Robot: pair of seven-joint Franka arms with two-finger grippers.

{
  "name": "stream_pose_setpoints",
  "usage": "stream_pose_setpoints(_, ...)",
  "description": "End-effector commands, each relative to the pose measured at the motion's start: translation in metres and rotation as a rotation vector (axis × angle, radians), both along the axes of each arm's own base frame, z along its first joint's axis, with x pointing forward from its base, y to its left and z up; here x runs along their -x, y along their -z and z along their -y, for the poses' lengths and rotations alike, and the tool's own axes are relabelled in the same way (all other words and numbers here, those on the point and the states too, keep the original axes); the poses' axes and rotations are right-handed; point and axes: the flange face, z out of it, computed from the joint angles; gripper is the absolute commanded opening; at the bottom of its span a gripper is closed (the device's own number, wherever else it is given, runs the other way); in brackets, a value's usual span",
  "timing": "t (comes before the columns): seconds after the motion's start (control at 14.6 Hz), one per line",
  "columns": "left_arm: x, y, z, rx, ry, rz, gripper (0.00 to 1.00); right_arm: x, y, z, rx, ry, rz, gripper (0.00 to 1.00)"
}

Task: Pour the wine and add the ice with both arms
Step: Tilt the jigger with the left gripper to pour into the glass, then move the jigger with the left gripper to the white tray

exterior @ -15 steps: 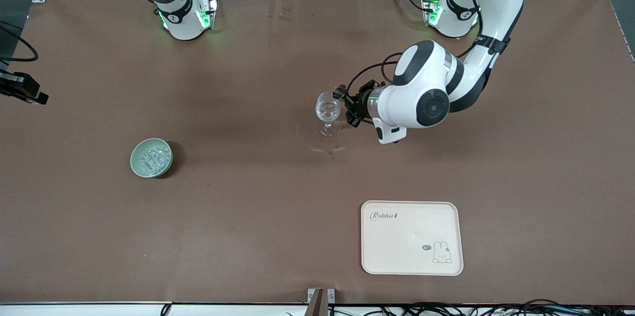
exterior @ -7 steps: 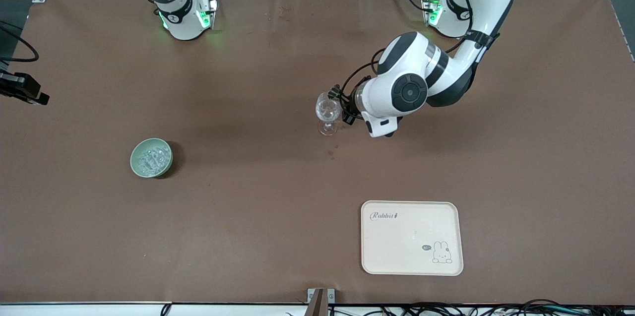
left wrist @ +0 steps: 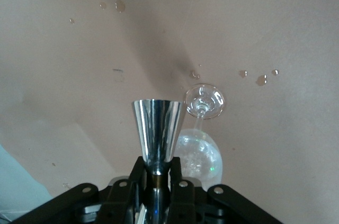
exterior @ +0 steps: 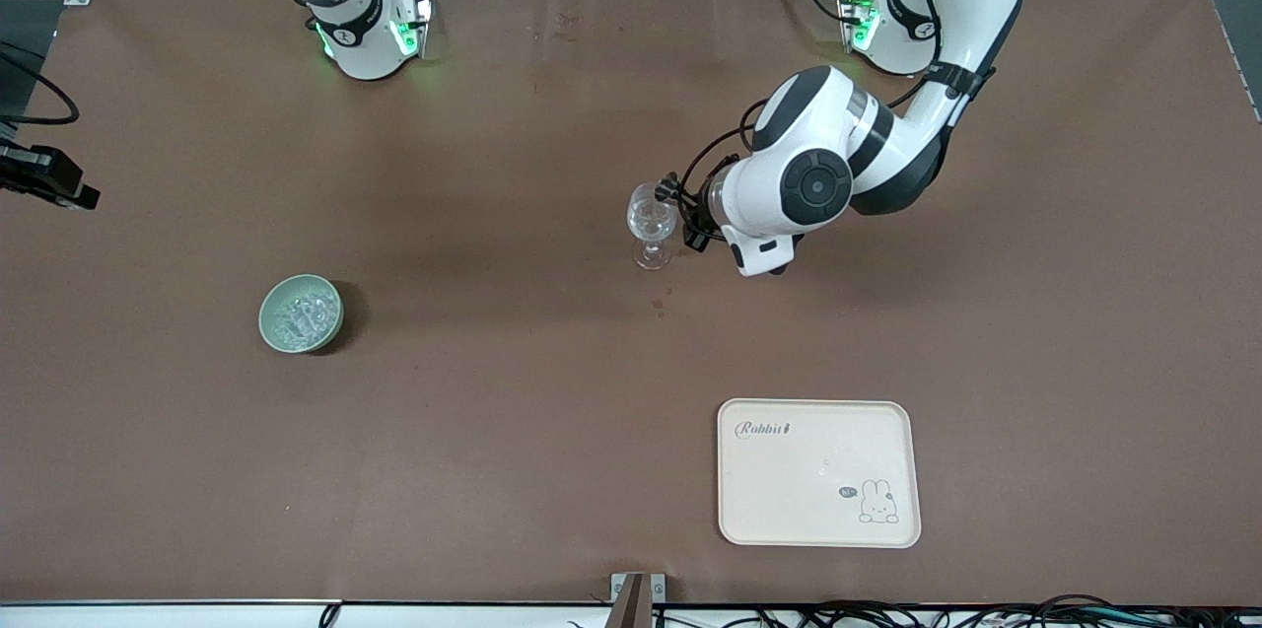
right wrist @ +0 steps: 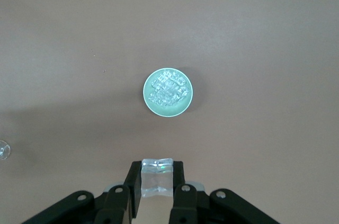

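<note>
Next, my left gripper releases the silver measuring cup on the cream tray (exterior: pixel 835 447), setting it free in the space between the tray's lettering and the rabbit print.
My left gripper (exterior: pixel 682 210) is shut on the stem of a silver cone-shaped measuring cup (left wrist: pixel 157 127), held right beside the bowl of the clear stemmed glass (exterior: pixel 652 220). The glass stands upright at the table's middle and glints inside in the left wrist view (left wrist: pixel 200 156). My right gripper (right wrist: pixel 157 181) is shut on a clear ice cube (right wrist: pixel 157 175), high over the pale green bowl (right wrist: pixel 183 108). The bowl (exterior: pixel 269 308) sits toward the right arm's end and holds several ice chunks (exterior: pixel 302 315). The right gripper shows at the left edge of the front view.
A cream tray (exterior: pixel 818 473) with a rabbit print lies near the front edge, toward the left arm's end. Small wet drops (left wrist: pixel 259 79) dot the brown mat near the glass's foot. A black device (exterior: pixel 44 176) with a cable juts in at the table's edge.
The left arm's elbow and wrist swung back toward its base and turned, while its gripper stayed beside the glass. The glass, bowl and tray have not moved.
</note>
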Motion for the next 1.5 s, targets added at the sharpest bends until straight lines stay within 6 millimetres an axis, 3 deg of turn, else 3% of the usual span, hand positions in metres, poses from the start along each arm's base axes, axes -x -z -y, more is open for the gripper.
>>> stream_pose_setpoints(0.0, -0.02, -0.005, -0.003, 0.132, -0.017, -0.038, 0.01, 0.002, -0.001, 0.007, -0.001, 0.001, 0.002, 0.01)
stream_pose_setpoints(0.2, -0.063, -0.005, -0.058, 0.364, -0.118, -0.093, 0.01, 0.002, -0.001, 0.006, -0.001, -0.002, 0.001, 0.01)
stream_pose_setpoints(0.34, -0.091, 0.008, -0.099, 0.465, -0.197, -0.11, 0.01, 0.002, -0.001, 0.006, -0.001, -0.002, 0.001, 0.01)
stream_pose_setpoints(0.55, -0.148, 0.023, -0.16, 0.617, -0.335, -0.091, 0.01, 0.0, 0.001, 0.007, 0.003, -0.007, 0.007, 0.01)
stream_pose_setpoints(0.68, -0.174, 0.03, -0.183, 0.673, -0.399, -0.075, 0.01, -0.001, 0.002, 0.007, 0.004, -0.019, 0.009, 0.01)
stream_pose_setpoints(0.82, -0.202, 0.048, -0.218, 0.706, -0.449, -0.028, 0.01, -0.001, 0.006, 0.007, 0.004, -0.021, -0.002, 0.01)
stream_pose_setpoints(0.96, -0.219, 0.079, -0.264, 0.728, -0.545, 0.034, 0.01, -0.002, 0.01, 0.002, 0.003, -0.028, -0.008, 0.01)
stream_pose_setpoints(1.23, -0.226, 0.148, -0.307, 0.842, -0.619, 0.114, 0.01, -0.005, 0.017, -0.04, 0.0, -0.083, -0.02, 0.01)
stream_pose_setpoints(1.43, -0.228, 0.185, -0.322, 0.839, -0.673, 0.2, 0.01, -0.007, 0.024, -0.103, -0.002, -0.051, -0.035, 0.0)
